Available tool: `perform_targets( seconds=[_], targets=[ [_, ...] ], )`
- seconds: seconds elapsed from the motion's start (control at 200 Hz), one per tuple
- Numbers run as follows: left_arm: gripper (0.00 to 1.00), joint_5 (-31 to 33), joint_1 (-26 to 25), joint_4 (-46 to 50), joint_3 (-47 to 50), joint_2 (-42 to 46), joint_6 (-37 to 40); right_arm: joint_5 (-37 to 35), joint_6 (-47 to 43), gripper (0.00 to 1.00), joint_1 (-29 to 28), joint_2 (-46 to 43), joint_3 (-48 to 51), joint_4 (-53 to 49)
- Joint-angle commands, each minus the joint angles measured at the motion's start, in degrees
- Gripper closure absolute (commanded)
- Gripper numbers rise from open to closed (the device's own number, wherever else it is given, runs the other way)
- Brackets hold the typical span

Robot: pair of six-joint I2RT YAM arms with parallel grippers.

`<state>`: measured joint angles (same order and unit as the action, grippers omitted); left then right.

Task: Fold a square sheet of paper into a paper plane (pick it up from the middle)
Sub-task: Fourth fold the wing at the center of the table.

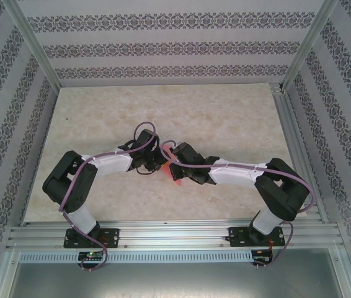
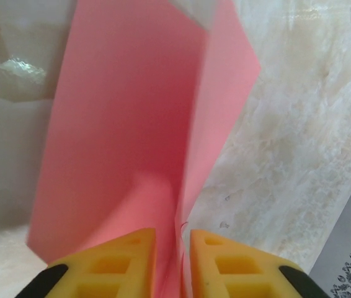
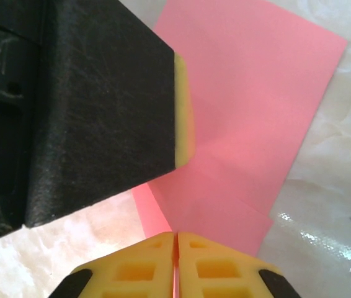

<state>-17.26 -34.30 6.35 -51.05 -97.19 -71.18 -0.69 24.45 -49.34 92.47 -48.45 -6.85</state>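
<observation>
The paper's fold puckers loosely at my left fingers, so they should open, back off and close around the standing flap point(image 2: 211, 133), edge straight.
The square sheet of paper point(image 2: 126, 124) is pink-red and stands folded up along a crease above the marble table top. My left gripper point(image 2: 173, 248) has its yellow fingers a little apart; the paper's creased edge runs loosely through the gap. My right gripper point(image 3: 176, 248) is shut on the paper's point(image 3: 256, 105) near edge, with the sheet spreading away beyond its fingertips. The left gripper's black finger point(image 3: 101, 112) with its yellow pad sits close at the upper left of the right wrist view. From above, both grippers meet at the table's middle over the paper point(image 1: 178, 181).
The beige marble table top point(image 1: 163, 112) stretches behind and beside the arms. Patterned walls and a metal frame point(image 1: 33, 49) enclose it. An aluminium rail point(image 1: 169, 234) runs along the near edge with both arm bases on it.
</observation>
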Motion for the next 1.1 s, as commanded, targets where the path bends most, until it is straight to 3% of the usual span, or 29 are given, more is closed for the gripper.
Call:
perform_targets(
  seconds=[0.0,0.055,0.225,0.285,0.415,0.56,0.734,0.884,1.099],
  targets=[
    [0.69,0.0,1.4,1.6,-1.7,2.0,2.0,2.1,-0.7,0.96,0.9,0.4,-0.8,0.3],
    [0.68,0.3,1.6,1.8,-1.9,2.9,3.0,3.0,-1.2,0.97,1.1,0.3,-0.6,0.4],
    [0.43,3.2,2.4,4.4,-2.2,6.7,5.4,7.7,0.2,0.97,3.6,0.7,0.0,3.2],
    [0.40,3.7,2.7,4.9,-2.0,7.9,5.9,10.8,1.9,0.97,4.7,1.2,0.6,5.7],
    [0.45,2.5,3.0,4.6,-1.2,8.5,6.2,18.9,5.0,0.95,6.8,3.2,1.4,10.2],
    [0.50,1.9,3.0,3.3,0.3,8.1,4.8,18.5,5.5,0.95,6.7,4.9,1.9,11.6],
    [0.49,1.1,3.8,1.7,1.0,6.6,3.9,16.5,4.4,0.94,5.7,6.2,0.5,9.6],
    [0.51,-2.8,4.6,-1.0,-1.3,1.9,3.2,14.3,3.7,0.93,5.0,5.0,0.5,8.4],
    [0.58,-5.9,4.7,-3.5,-3.2,-4.0,2.2,17.8,7.4,0.94,6.9,4.8,3.8,14.1]
  ],
)
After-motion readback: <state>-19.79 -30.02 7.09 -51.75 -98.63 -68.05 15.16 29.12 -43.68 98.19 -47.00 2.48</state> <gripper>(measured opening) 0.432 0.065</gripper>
